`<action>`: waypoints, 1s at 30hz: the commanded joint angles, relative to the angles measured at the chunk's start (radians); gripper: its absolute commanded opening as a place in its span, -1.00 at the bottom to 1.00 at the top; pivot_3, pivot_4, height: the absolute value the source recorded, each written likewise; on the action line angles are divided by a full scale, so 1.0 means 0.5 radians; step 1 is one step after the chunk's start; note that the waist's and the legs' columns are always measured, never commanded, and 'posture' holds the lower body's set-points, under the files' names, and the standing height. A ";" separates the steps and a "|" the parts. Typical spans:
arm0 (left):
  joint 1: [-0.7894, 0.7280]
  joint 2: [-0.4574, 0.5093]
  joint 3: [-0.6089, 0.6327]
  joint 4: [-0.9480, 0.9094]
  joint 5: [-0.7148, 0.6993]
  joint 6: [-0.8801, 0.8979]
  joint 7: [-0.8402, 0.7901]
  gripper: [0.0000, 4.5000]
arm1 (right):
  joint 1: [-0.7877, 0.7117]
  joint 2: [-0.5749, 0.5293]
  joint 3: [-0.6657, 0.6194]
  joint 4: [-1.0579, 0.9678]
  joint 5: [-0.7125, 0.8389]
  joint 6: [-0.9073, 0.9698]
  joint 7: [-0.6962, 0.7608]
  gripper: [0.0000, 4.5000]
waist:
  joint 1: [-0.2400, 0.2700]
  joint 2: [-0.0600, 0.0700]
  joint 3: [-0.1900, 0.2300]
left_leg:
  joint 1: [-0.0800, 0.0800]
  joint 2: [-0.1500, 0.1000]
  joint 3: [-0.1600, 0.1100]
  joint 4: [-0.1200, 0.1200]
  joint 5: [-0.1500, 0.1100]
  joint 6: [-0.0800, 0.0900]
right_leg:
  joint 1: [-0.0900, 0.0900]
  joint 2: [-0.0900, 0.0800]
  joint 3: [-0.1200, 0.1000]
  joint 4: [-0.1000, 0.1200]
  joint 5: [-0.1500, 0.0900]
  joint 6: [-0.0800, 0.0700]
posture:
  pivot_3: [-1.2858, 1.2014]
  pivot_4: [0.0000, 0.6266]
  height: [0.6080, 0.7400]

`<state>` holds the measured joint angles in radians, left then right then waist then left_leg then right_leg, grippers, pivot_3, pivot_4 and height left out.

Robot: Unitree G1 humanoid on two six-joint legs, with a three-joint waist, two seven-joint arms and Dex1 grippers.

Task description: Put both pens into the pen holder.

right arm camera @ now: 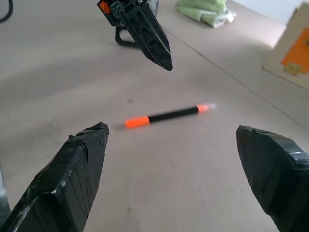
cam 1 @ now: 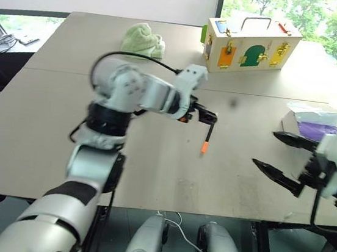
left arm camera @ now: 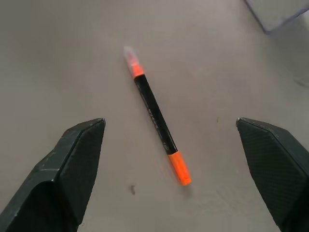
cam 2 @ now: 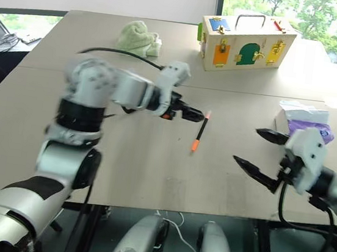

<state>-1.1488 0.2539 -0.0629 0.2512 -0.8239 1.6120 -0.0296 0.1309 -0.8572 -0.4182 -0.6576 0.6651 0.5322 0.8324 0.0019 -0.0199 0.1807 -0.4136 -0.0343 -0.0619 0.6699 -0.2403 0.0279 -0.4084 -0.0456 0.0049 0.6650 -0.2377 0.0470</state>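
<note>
My left gripper should grip the black body (cam 1: 212, 124) (left arm camera: 146, 94) of the pen next, closer to its clear cap than to its plain orange end.
One pen (left arm camera: 157, 118), slim and black with orange ends and a clear cap, lies on the tan table (cam 1: 150, 173) near its middle. My left gripper (left arm camera: 170, 123) hovers open just above the pen, one finger on either side and nothing between them; it reaches in from the left (cam 1: 210, 116). My right gripper (cam 1: 265, 149) stands open to the right of the pen, a hand's length away, pointing toward it (right arm camera: 169, 115). There is a black loop (right arm camera: 119, 37) by the left gripper; I cannot tell whether it is part of the pen holder.
A pale wooden box with coloured doors (cam 1: 252, 44) stands at the back right. A green cloth (cam 1: 143, 40) lies at the back left. A white and purple packet (cam 1: 310, 122) rests just behind my right gripper. The table's front edge (cam 1: 207, 214) is close.
</note>
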 commanded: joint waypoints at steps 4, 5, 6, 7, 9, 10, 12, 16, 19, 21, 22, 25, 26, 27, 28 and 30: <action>-0.374 -0.364 -0.245 0.902 0.525 -0.461 -0.154 0.99 | 0.162 0.027 -0.223 -0.131 -0.040 -0.081 -0.016 1.00 | 0.014 0.000 0.000 | 0.001 -0.001 0.006 -0.001 0.000 -0.001 | -0.001 -0.001 0.006 -0.001 0.000 0.000 | 0.03 -0.52 1.00; -0.421 -0.429 -0.258 1.067 0.621 -0.571 -0.130 0.99 | 0.198 0.043 -0.237 -0.151 -0.042 -0.085 -0.019 1.00 | 0.013 0.000 0.000 | 0.001 -0.001 0.007 -0.002 0.000 -0.001 | -0.001 -0.001 0.007 -0.003 0.000 0.000 | 0.03 -0.52 1.00; -0.460 -0.479 -0.259 1.194 0.689 -0.653 -0.132 0.99 | 0.226 0.057 -0.247 -0.164 -0.043 -0.091 -0.020 1.00 | 0.017 0.000 0.000 | 0.000 0.000 0.008 -0.003 0.000 -0.001 | -0.002 -0.001 0.008 -0.003 0.000 0.000 | 0.03 -0.52 1.00; -0.500 -0.533 -0.260 1.312 0.752 -0.727 -0.134 0.99 | 0.261 0.074 -0.259 -0.180 -0.048 -0.101 -0.021 1.00 | 0.020 0.000 0.000 | 0.000 0.000 0.007 -0.003 0.000 -0.001 | -0.003 -0.001 0.009 -0.003 0.000 0.000 | 0.03 -0.52 1.00; -0.552 -0.613 -0.257 1.505 0.860 -0.846 -0.134 0.99 | 0.315 0.101 -0.277 -0.200 -0.055 -0.122 -0.025 1.00 | 0.026 0.000 0.000 | -0.001 0.000 0.008 -0.003 0.000 -0.001 | -0.004 -0.001 0.009 -0.003 0.000 0.000 | 0.03 -0.52 1.00; -0.562 -0.651 -0.265 1.602 0.919 -0.915 -0.140 0.89 | 0.340 0.119 -0.285 -0.209 -0.060 -0.134 -0.028 1.00 | 0.027 0.000 0.000 | -0.001 0.000 0.008 -0.003 0.000 -0.001 | -0.004 -0.002 0.010 -0.004 0.000 0.001 | 0.03 -0.52 1.00; -0.567 -0.709 -0.281 1.733 1.022 -1.040 -0.187 0.63 | 0.383 0.149 -0.290 -0.223 -0.075 -0.158 -0.030 1.00 | 0.027 0.002 -0.004 | 0.000 -0.001 0.009 -0.003 -0.003 0.005 | -0.002 -0.003 0.010 -0.004 0.000 0.001 | 0.03 -0.52 1.00; -0.591 -0.754 -0.231 1.848 1.133 -1.079 -0.295 -0.13 | 0.451 0.178 -0.302 -0.247 -0.085 -0.190 -0.019 1.00 | 0.036 0.007 -0.010 | 0.003 -0.002 0.008 -0.001 -0.005 0.008 | 0.002 -0.004 0.008 -0.004 0.001 0.005 | 0.03 -0.52 1.00; -0.617 -0.729 -0.186 1.858 1.180 -1.050 -0.375 -0.70 | 0.465 0.158 -0.312 -0.242 -0.073 -0.193 -0.004 1.00 | 0.034 0.008 -0.010 | 0.010 -0.002 0.008 -0.001 -0.005 0.008 | 0.010 -0.004 0.008 -0.004 -0.003 0.013 | 0.03 -0.52 1.00; -0.659 -0.678 -0.117 1.817 1.154 -0.986 -0.498 -0.85 | 0.453 0.133 -0.302 -0.233 -0.076 -0.195 0.011 1.00 | 0.032 0.007 -0.010 | 0.009 -0.002 0.007 -0.001 -0.005 0.009 | 0.010 -0.004 0.007 -0.005 -0.003 0.014 | 0.03 -0.52 1.00; -0.680 -0.645 -0.096 1.782 1.147 -0.941 -0.554 -0.85 | 0.440 0.123 -0.294 -0.225 -0.076 -0.195 0.015 1.00 | 0.029 0.007 -0.010 | 0.009 -0.002 0.007 -0.001 -0.005 0.008 | 0.009 -0.004 0.007 -0.005 -0.004 0.014 | 0.03 -0.52 1.00; -0.708 -0.483 -0.029 1.511 1.105 -0.782 -0.690 -0.85 | 0.353 0.096 -0.239 -0.190 -0.057 -0.198 0.027 1.00 | 0.021 0.006 -0.008 | -0.001 -0.003 0.007 -0.001 -0.004 0.007 | 0.000 -0.003 0.007 -0.004 0.001 0.006 | 0.03 -0.52 1.00; -0.683 -0.413 -0.010 1.350 1.096 -0.739 -0.702 -0.85 | 0.313 0.090 -0.212 -0.173 -0.050 -0.197 0.033 1.00 | 0.014 0.006 -0.007 | -0.004 -0.003 0.008 -0.001 0.000 0.000 | -0.005 -0.003 0.009 -0.003 0.001 0.006 | 0.03 -0.52 1.00; -0.634 -0.342 -0.006 1.142 1.085 -0.711 -0.721 -0.85 | 0.273 0.086 -0.181 -0.155 -0.048 -0.197 0.040 1.00 | 0.008 0.006 -0.006 | -0.004 -0.002 0.009 -0.002 0.000 0.000 | -0.006 -0.003 0.010 -0.002 0.001 0.006 | 0.03 -0.52 1.00; -0.551 -0.277 0.015 0.893 1.036 -0.700 -0.775 -0.85 | 0.229 0.084 -0.144 -0.134 -0.050 -0.197 0.043 1.00 | -0.012 0.007 -0.006 | -0.004 -0.001 0.010 -0.002 0.000 -0.001 | -0.007 -0.002 0.012 -0.002 0.001 0.006 | 0.03 -0.52 1.00; -0.278 -0.161 0.181 0.251 0.887 -0.897 -0.882 -0.85 | 0.094 0.095 -0.021 -0.079 -0.054 -0.192 0.038 1.00 | -0.034 0.010 -0.007 | -0.001 0.004 0.013 -0.006 0.000 -0.002 | -0.008 -0.008 0.020 -0.002 0.002 0.005 | 0.03 -0.52 1.00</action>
<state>-1.3548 0.1498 -0.0312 0.6318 -0.3132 1.2334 -0.4132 0.2220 -0.8081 -0.4645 -0.7058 0.6276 0.4524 0.8477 -0.0151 -0.0150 0.1775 -0.4138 -0.0316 -0.0543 0.6667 -0.2402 0.0265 -0.4128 -0.0499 0.0164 0.6643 -0.2369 0.0491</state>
